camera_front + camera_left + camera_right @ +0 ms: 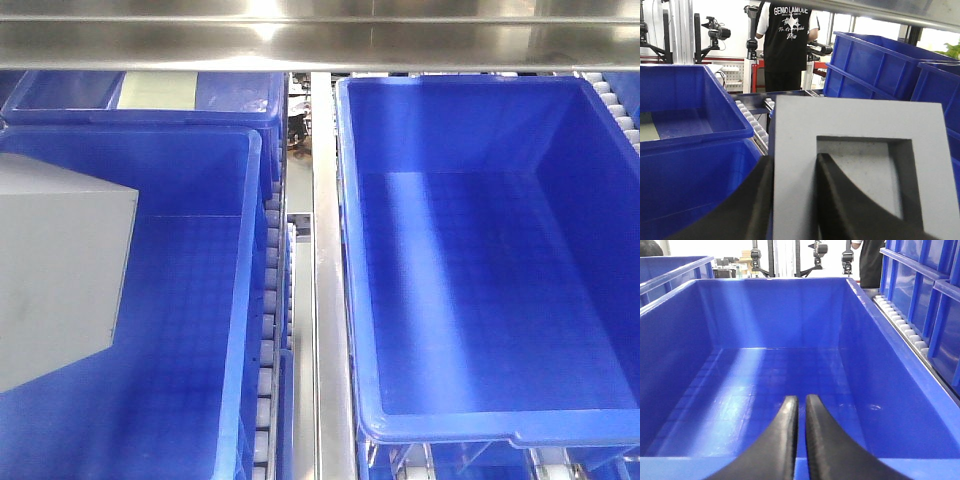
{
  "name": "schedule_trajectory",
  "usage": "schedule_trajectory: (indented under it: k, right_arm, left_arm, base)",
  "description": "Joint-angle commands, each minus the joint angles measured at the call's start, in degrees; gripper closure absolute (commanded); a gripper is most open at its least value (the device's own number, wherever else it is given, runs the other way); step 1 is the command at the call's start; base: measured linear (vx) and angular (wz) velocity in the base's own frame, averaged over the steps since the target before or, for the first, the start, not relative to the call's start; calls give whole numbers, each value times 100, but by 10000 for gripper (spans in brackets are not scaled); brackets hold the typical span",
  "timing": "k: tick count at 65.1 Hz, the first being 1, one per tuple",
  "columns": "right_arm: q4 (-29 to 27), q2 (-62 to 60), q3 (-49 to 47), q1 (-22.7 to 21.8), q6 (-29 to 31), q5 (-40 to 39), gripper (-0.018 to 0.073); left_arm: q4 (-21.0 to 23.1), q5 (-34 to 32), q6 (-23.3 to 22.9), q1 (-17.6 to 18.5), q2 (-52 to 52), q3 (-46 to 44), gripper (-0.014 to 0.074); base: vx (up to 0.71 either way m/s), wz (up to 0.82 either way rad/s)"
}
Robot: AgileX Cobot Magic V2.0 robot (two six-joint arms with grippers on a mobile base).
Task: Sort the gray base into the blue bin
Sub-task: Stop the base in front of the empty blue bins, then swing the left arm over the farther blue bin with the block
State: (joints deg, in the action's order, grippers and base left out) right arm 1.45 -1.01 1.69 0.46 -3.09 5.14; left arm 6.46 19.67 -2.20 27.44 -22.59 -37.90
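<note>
I need to release the gray base from my left gripper by the near side of the blue bin across the metal bar (pixel 483 376).
The gray base (pixel 860 125) fills the left wrist view, its square recess facing the camera. My left gripper (pixel 795 165) is shut on it, one black finger outside the left wall and the other inside the recess. In the front view the gray base (pixel 55 275) hangs over the left blue bin (pixel 245 300). My right gripper (pixel 801 407) is shut with nothing in it, held back in front of the near rim of the right blue bin (pixel 860 305), which also shows as the blue bin (pixel 350 250) on the right of the front view.
A metal rail (pixel 328 300) and roller track (pixel 270 330) run between the two bins. Another blue bin (pixel 150 112) sits behind the left one. Stacked blue crates (pixel 880 65) stand at right, and a person in black (pixel 787 45) stands behind.
</note>
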Motion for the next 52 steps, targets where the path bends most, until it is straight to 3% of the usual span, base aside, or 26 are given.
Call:
schedule_trajectory:
  k: [1,19,28,33,38,47,52]
  right_arm:
    - [34,-45,5,-23,38,-423,564]
    - [34,-45,5,-23,38,-423,564]
    - [34,-45,5,-23,38,-423,564]
    - [34,-45,5,-23,38,-423,564]
    - [34,-45,5,-23,38,-423,564]
    - [34,-45,5,-23,38,-423,564]
    - [34,-45,5,-23,38,-423,564]
  left_arm:
    - [47,-626,-29,24,-53,-174,592]
    - [65,-557,-29,24,-53,-174,592]
    - [543,-416,35,30,-263,-174,592]
    - [1062,-291,333,30,-545,-174,592]
    - [1920,-243,995,30,-899,-174,592]
    - [3793,-249,2656,30,-1635,-174,592]
    - [5196,-206,3919,34,-2041,-174,592]
  base:
    - [0,0]
    - [0,0]
    - [0,0]
    - [0,0]
    - [0,0]
    - [0,0]
    - [0,0]
